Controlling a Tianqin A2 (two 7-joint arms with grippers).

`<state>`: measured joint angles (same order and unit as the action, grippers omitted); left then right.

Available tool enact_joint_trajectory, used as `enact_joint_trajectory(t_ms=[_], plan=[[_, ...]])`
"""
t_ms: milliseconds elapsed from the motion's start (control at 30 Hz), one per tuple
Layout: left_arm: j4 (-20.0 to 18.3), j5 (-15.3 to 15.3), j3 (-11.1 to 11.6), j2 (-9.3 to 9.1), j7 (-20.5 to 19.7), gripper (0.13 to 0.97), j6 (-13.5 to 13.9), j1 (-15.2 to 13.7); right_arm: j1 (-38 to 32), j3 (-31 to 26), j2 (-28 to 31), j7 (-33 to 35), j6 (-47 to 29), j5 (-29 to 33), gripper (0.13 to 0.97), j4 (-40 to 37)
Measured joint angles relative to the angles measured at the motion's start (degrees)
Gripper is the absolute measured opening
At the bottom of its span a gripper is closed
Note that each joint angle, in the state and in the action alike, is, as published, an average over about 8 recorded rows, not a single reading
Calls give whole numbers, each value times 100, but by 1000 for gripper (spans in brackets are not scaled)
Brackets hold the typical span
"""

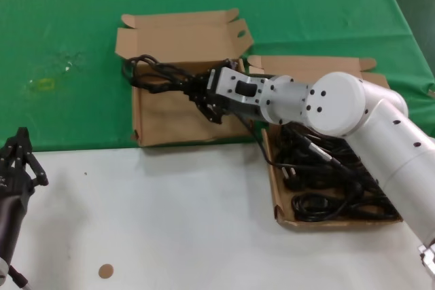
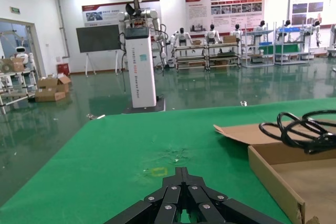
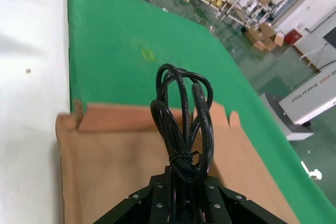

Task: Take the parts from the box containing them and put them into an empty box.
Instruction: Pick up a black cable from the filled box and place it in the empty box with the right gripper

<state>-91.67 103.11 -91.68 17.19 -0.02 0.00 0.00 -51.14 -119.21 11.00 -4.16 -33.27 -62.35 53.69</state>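
Observation:
The robot's right gripper should set the black power cord down on the bottom of the empty box beside its open lid flap (image 1: 187, 89) (image 3: 188, 177).
My right gripper (image 1: 197, 93) is shut on a black coiled power cord (image 1: 155, 75) and holds it over the empty box (image 1: 170, 121) on the green cloth. In the right wrist view the cord (image 3: 181, 119) sticks out past the fingers above the brown box floor (image 3: 115, 166). The box containing the parts (image 1: 282, 216) lies on the right under my right arm, with several black cords (image 1: 326, 174) in it. One cable trails from the gripper down to that box. My left gripper (image 1: 20, 154) is shut and empty at the near left, away from both boxes; in its wrist view the gripper (image 2: 182, 171) points over green cloth.
The empty box's lid flap (image 1: 183, 35) stands open at its far side. Green cloth (image 1: 61, 66) covers the far part of the table, white surface (image 1: 170, 222) the near part. A small brown disc (image 1: 105, 271) lies on the white surface near the front.

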Motion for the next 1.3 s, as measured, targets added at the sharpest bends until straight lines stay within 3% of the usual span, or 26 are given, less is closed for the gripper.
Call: enact_joint_trajectory(t_ms=[400,767,1067,1300], plan=[[0,0,0,0,0,144,0,0,-289,25,-117,477,270,-230,227,-908],[0,0,0,0,0,144,0,0,-402,17,-214,685,445,-347,229,-1266],[0,0,0,0,0,144,0,0,-435,16,-235,700,493,-395,298,-1275],[0,0,0,0,0,144,0,0,-380,25,-179,510,476,-308,418,-1023]])
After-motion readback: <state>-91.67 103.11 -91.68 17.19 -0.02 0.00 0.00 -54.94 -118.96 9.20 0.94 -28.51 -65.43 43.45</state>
